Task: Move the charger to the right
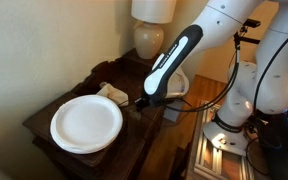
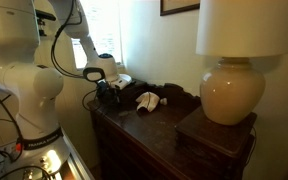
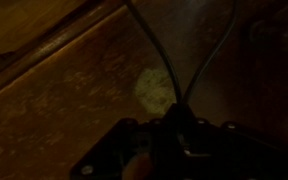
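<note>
Next, I let go of the charger on the dark table (image 1: pixel 121 82), between the white plate and the cream lamp base. Its cable is now still held in my closed gripper.
The cloth (image 1: pixel 112 93) is a small off-white lumpy bundle on the dark wooden table (image 1: pixel 54 150), just behind the white plate (image 1: pixel 86 122). It also shows in an exterior view (image 2: pixel 149 100). My gripper (image 1: pixel 144 100) is low over the table's edge, a short way beside the cloth and apart from it; it also shows in an exterior view (image 2: pixel 106 88). The wrist view is very dark. It shows the gripper (image 3: pixel 179 125) over bare wood, with two thin dark cable lines running away from the fingertips. I cannot make out the finger gap. The cloth does not show there.
A cream bulbous lamp base (image 1: pixel 149 40) stands at the back of the table, large in an exterior view (image 2: pixel 229 90). A small pale item lies between the cloth and the lamp. The robot's base (image 1: pixel 234 110) stands beside the table.
</note>
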Tool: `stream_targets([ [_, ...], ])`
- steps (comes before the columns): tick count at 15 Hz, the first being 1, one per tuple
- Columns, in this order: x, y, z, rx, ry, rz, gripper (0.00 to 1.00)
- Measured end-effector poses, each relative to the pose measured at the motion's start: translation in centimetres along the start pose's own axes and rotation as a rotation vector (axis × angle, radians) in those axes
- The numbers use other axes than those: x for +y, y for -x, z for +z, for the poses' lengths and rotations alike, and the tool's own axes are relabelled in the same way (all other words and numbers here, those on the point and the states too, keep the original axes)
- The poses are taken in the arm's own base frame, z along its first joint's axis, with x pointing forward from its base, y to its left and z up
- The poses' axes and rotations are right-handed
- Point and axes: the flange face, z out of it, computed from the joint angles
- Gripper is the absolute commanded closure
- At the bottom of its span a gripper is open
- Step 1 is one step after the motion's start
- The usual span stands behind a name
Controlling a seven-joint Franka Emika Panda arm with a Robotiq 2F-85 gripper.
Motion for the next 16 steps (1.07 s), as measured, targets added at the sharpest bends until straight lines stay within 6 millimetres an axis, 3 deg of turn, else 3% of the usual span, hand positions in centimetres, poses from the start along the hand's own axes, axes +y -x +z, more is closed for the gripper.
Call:
stream_targets([
  [4, 0.0, -0.2, -0.2, 0.006, -0.003, 0.009, 0.99],
  [9, 5.0, -4.3, -0.7, 0.115, 0.062, 0.158, 0.99],
  [12, 8.4, -7.8, -2.7, 0.243, 0.088, 0.263, 0.99],
  [13, 9.1, -8.7, -3.7, 0.286, 0.087, 0.295, 0.94],
  [16, 10.0, -10.6, -6.0, 0.362, 0.060, 0.358, 0.94],
])
